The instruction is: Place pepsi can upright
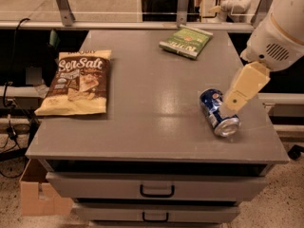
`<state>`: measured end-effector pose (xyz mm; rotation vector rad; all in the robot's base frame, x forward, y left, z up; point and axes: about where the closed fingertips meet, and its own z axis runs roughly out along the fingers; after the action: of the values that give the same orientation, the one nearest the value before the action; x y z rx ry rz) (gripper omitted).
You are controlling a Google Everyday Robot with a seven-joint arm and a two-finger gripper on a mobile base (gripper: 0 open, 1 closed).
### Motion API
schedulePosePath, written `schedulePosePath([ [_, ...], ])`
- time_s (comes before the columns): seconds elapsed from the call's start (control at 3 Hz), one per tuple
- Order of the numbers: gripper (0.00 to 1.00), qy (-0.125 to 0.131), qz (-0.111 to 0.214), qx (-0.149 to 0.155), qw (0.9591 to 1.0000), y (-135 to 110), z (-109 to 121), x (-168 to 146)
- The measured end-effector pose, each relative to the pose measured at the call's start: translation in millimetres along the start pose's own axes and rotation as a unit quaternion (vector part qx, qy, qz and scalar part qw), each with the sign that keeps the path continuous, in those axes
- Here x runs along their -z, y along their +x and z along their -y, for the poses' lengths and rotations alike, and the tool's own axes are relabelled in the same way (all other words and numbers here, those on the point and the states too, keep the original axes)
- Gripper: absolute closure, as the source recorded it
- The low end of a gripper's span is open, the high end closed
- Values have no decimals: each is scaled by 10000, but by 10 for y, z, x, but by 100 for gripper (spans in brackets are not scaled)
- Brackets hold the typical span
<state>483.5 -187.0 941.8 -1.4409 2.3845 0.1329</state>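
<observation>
Next, my gripper closes on the back end of the pepsi can [212, 98], opposite the silver end that faces the front of the table.
The pepsi can [217, 112] lies on its side near the right front of the grey table [152, 99], its silver end facing the front. It is dark blue with white patches. My gripper [237, 99] hangs from the white arm at the right, its cream-coloured end just above and to the right of the can, overlapping the can's upper right edge in this view.
A sea salt chip bag [76, 82] lies flat at the table's left. A green snack packet [186, 42] lies at the back centre-right. Drawers [156, 190] are below the tabletop. A cardboard box [37, 194] sits on the floor at the left.
</observation>
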Motion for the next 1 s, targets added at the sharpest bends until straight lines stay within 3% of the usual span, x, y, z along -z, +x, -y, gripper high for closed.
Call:
schedulePosePath([
  [0.33, 0, -95, 101, -773, 9969, -144, 104, -259],
  [0.67, 0, 45, 7, -1599, 9871, -143, 232, -501],
  [1.0, 0, 203, -360, -2350, 9711, -73, 282, -858],
])
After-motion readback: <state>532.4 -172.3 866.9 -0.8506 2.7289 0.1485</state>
